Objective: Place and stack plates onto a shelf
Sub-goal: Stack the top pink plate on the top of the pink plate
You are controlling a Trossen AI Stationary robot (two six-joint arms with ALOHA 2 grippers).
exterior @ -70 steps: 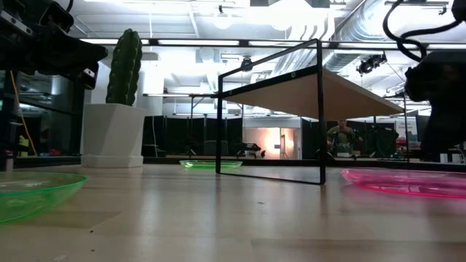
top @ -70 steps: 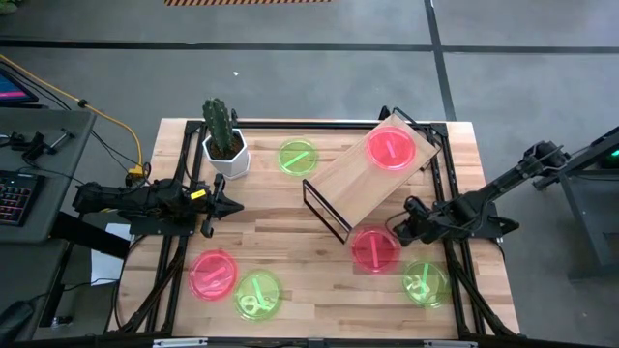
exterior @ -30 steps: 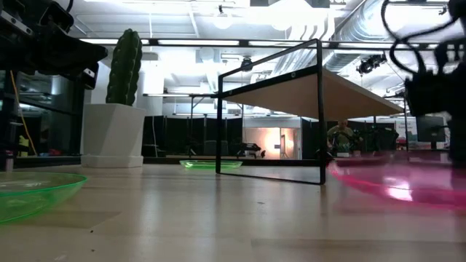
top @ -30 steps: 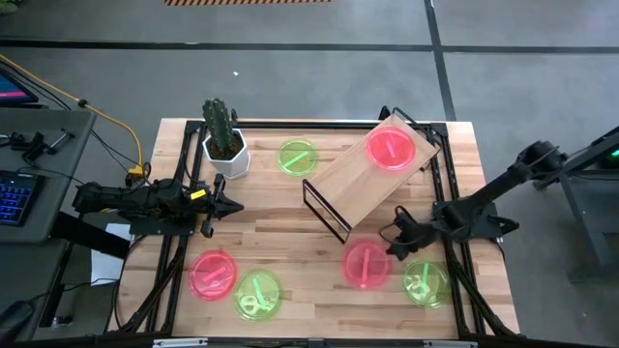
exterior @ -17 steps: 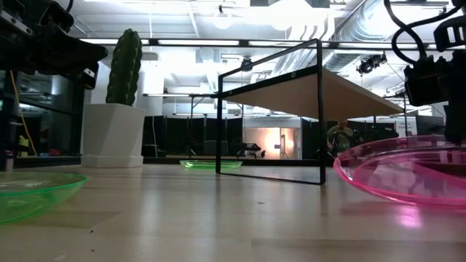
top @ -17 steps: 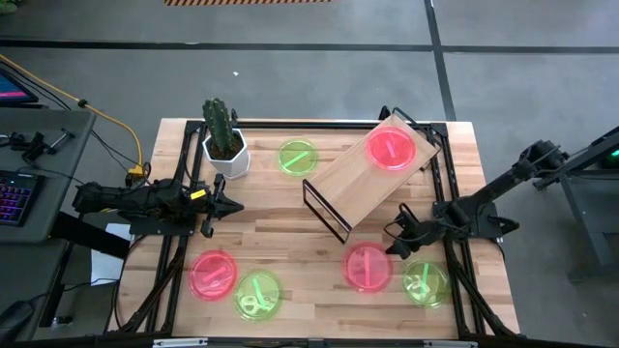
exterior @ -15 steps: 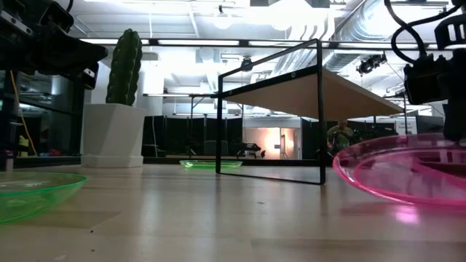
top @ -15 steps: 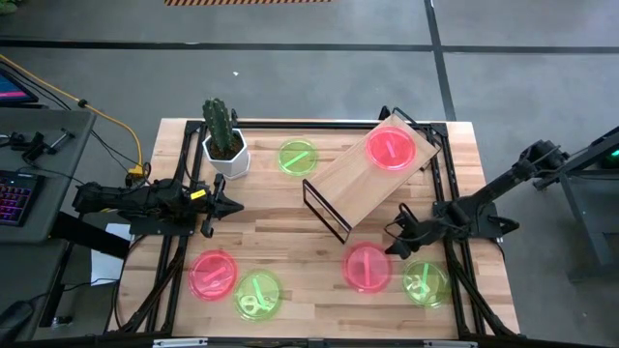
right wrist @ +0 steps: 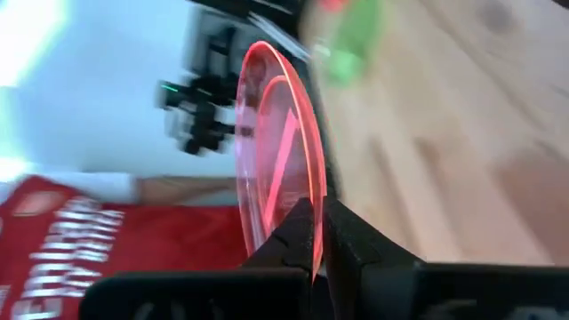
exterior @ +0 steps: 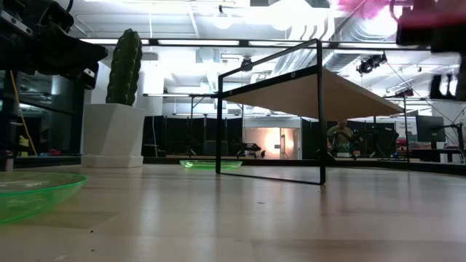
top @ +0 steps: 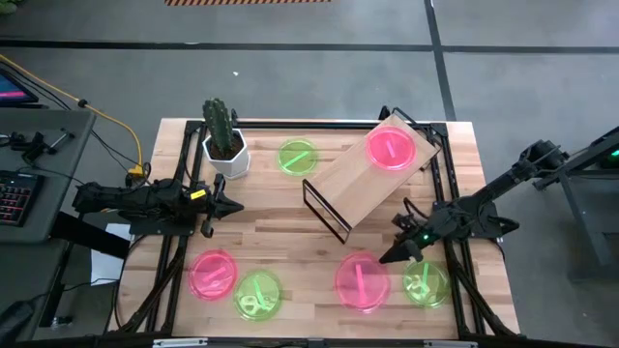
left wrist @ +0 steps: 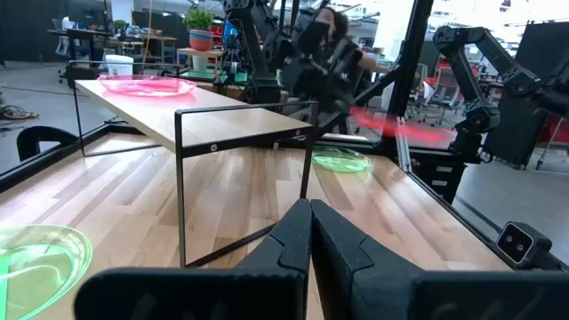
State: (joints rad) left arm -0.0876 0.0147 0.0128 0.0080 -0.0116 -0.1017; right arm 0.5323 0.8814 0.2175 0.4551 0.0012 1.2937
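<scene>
The neon pink plate will slip out of my right gripper while its fingers are still closed. It will then rest beside that gripper, between the wooden shelf and the green plate [top: 394, 240].
My right gripper [top: 390, 257] is shut on a neon pink plate [top: 362, 281], held in the air over the table's near right part; the low view shows that plate [exterior: 364, 7] blurred at the top. Another pink plate [top: 391, 148] lies on the wooden shelf [top: 360, 184]. One green plate [top: 297, 157] rests on the table left of the shelf and one [top: 424, 282] near the right edge. A pink plate [top: 213, 274] and a green one [top: 258, 293] lie at the near left. My left gripper [top: 235, 205] waits shut at the left, touching nothing. My right gripper pinches the pink plate's rim [right wrist: 304, 197] between its two fingers, on the plate's side toward the table's right edge [top: 383, 264]. The fingers come nearly level from the right. The plate is lifted clear of the table and looks about level from above.
A cactus in a white pot [top: 224, 140] stands at the far left. The shelf's black wire frame [exterior: 320, 109] stands between the far green plate and the held one. Bare wood [top: 280, 237] lies in the table's middle.
My right gripper has shut on the pink plate, risen and tipped up toward level. The plate, which was tilted low over the table, is now lifted clear and high, and has shifted a little toward the near edge.
</scene>
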